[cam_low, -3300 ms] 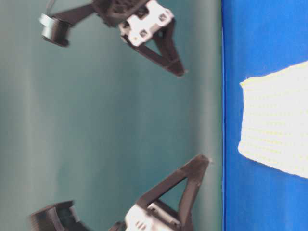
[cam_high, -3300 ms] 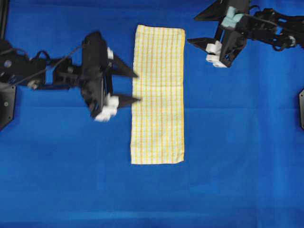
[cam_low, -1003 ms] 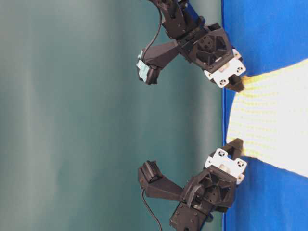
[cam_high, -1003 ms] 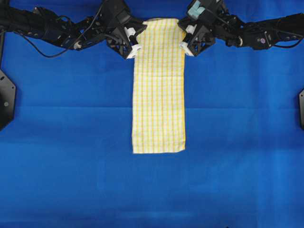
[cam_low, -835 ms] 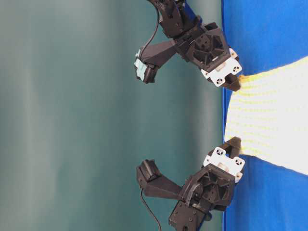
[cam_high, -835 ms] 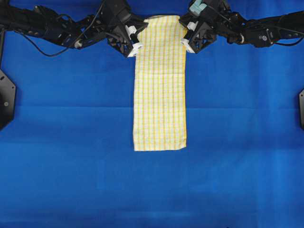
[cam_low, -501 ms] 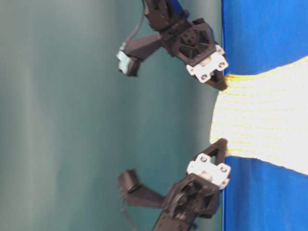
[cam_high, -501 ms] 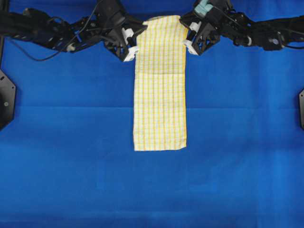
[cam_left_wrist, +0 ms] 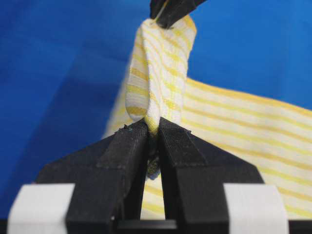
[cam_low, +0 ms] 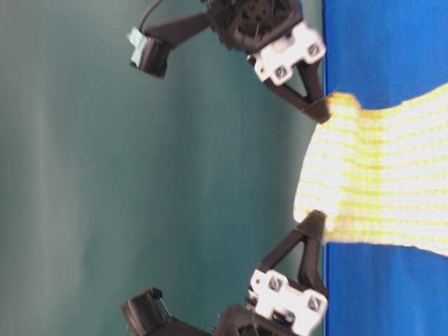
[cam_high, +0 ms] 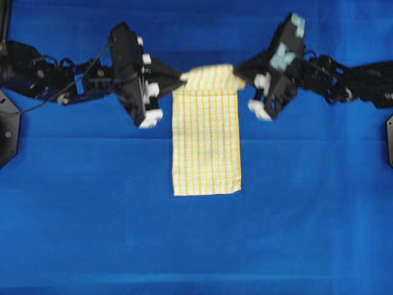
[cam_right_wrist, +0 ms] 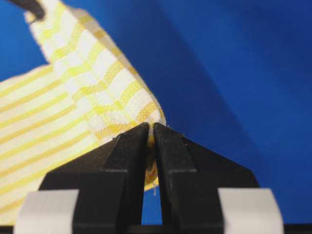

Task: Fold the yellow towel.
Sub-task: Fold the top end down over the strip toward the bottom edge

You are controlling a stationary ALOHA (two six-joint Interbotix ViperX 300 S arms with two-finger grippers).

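My left gripper will release the yellow towel's raised corner over the flat near corner (cam_high: 171, 195) on the same side.
The yellow towel (cam_high: 206, 141), a long narrow strip of yellow-and-white check, lies on the blue cloth (cam_high: 196, 246) with its far end lifted and curled over. My left gripper (cam_high: 179, 80) is shut on the towel's far left corner (cam_left_wrist: 153, 122). My right gripper (cam_high: 241, 75) is shut on its far right corner (cam_right_wrist: 148, 129). Both corners hang in the air above the cloth, the far edge stretched between them (cam_low: 329, 168). The near end of the towel (cam_high: 207, 190) rests flat.
The blue cloth covers the whole table. A black fixture (cam_high: 7, 132) sits at the left edge and another (cam_high: 389, 138) at the right edge. Both arms reach in from the sides at the far half of the table.
Both grippers closed on the towel's far corners, lifted them and carried them toward the near end. The far part of the towel now folds over itself.
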